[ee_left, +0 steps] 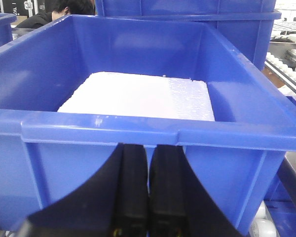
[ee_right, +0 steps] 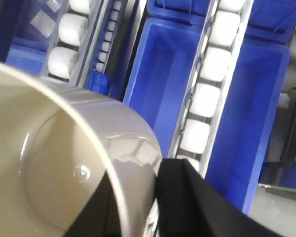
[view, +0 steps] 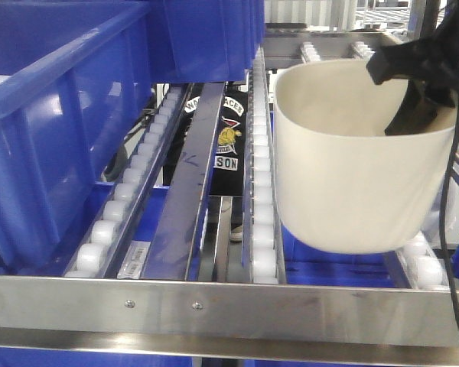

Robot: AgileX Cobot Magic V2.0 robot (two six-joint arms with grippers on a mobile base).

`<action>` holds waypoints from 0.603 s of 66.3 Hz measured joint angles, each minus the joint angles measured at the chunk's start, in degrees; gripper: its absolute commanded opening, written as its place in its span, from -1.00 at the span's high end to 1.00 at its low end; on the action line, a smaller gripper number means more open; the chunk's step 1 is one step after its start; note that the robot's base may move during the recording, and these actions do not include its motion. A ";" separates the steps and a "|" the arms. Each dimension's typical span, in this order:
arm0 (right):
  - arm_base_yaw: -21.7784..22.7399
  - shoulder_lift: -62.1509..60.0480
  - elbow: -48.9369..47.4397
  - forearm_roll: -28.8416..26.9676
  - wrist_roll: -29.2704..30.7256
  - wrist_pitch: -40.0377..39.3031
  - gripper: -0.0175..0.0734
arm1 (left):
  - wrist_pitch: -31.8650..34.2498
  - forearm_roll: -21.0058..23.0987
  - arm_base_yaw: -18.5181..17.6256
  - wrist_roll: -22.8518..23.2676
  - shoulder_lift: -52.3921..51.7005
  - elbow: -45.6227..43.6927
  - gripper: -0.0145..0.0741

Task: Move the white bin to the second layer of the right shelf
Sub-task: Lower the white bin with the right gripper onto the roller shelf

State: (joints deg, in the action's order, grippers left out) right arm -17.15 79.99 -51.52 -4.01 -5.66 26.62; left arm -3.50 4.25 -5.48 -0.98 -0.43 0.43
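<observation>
Next, my right gripper releases the white bin on the white roller rows point(view: 359, 269) just behind the steel front rail.
The white bin point(view: 352, 176) is over the right-hand lanes of the right shelf second layer, behind its flat steel front rail point(view: 214, 306) and between two rows of white rollers point(view: 262, 191). I cannot tell whether its base rests on the rollers. My right gripper point(view: 424, 107) is shut on the bin's right wall. In the right wrist view one finger is inside the white bin point(ee_right: 49, 148) and one outside, with the right gripper point(ee_right: 138, 197) astride the rim. My left gripper point(ee_left: 148, 163) is shut and empty, just in front of a blue crate.
A large blue crate point(view: 46, 138) fills the left lanes, and another blue crate point(view: 206, 30) sits above. The crate at the left gripper point(ee_left: 138, 133) holds a white foam slab point(ee_left: 138, 96). Blue crates point(ee_right: 163, 74) lie below the rollers. A black cable point(view: 447, 229) hangs at right.
</observation>
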 measured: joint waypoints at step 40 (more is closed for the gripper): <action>0.00 0.34 4.01 0.03 0.00 -2.15 0.50 | 0.00 0.00 0.00 0.00 0.00 0.00 0.48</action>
State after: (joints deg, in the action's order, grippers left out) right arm -17.15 80.33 -47.50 -3.97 -5.66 24.47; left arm -3.50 4.25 -5.48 -0.98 -0.43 0.43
